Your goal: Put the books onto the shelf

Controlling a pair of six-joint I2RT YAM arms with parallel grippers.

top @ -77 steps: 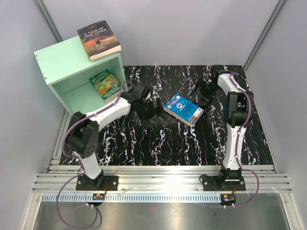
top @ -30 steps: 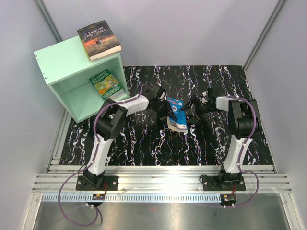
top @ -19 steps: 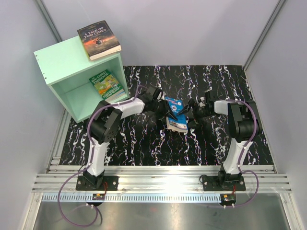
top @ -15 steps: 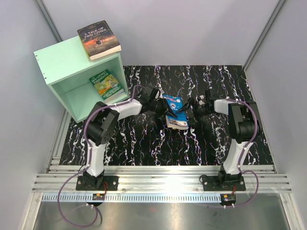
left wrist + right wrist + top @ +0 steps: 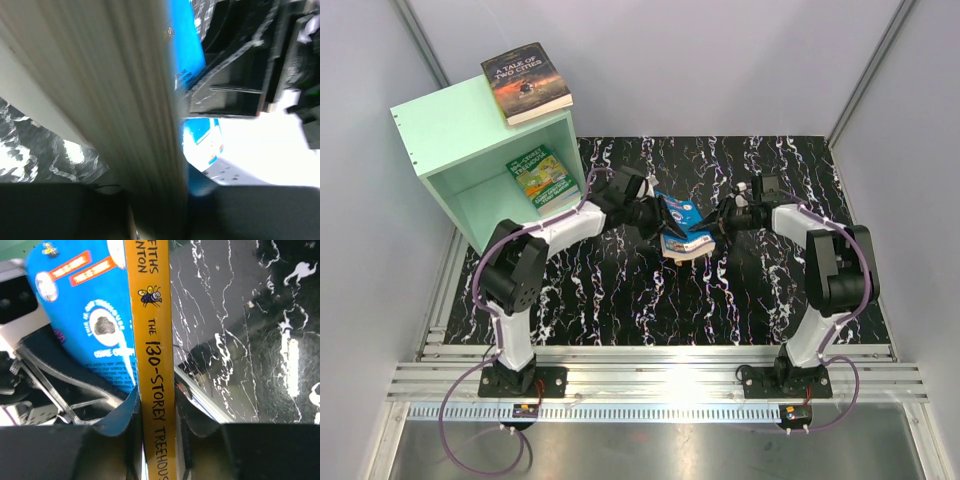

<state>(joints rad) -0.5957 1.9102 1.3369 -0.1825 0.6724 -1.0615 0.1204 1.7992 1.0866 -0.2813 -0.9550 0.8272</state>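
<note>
The book is held by its page side in my left gripper, so that gripper should open, reach around and take the orange spine [image 5: 158, 407] before it carries the book to the shelf.
A bright blue book with an orange spine [image 5: 682, 230] stands tilted on edge over the marbled table, between both grippers. My left gripper [image 5: 658, 215] is shut on its page side; the pale page edges [image 5: 115, 90] fill the left wrist view. My right gripper [image 5: 719, 222] is shut on the orange spine [image 5: 152, 340], one finger on each side. The mint-green shelf [image 5: 440, 128] stands at the back left, its open face toward the table. A green book [image 5: 542, 176] leans inside it on top of others. "A Tale of Two Cities" [image 5: 526, 82] lies on the shelf's top.
The black marbled table top [image 5: 650, 300] is bounded by grey walls and a metal rail [image 5: 660, 365] at the near edge. The right gripper's black body [image 5: 240, 75] shows in the left wrist view.
The right gripper has shut on the book's spine. The left arm has swung back toward the shelf, and the book between the grippers has moved slightly left and up, more upright.
</note>
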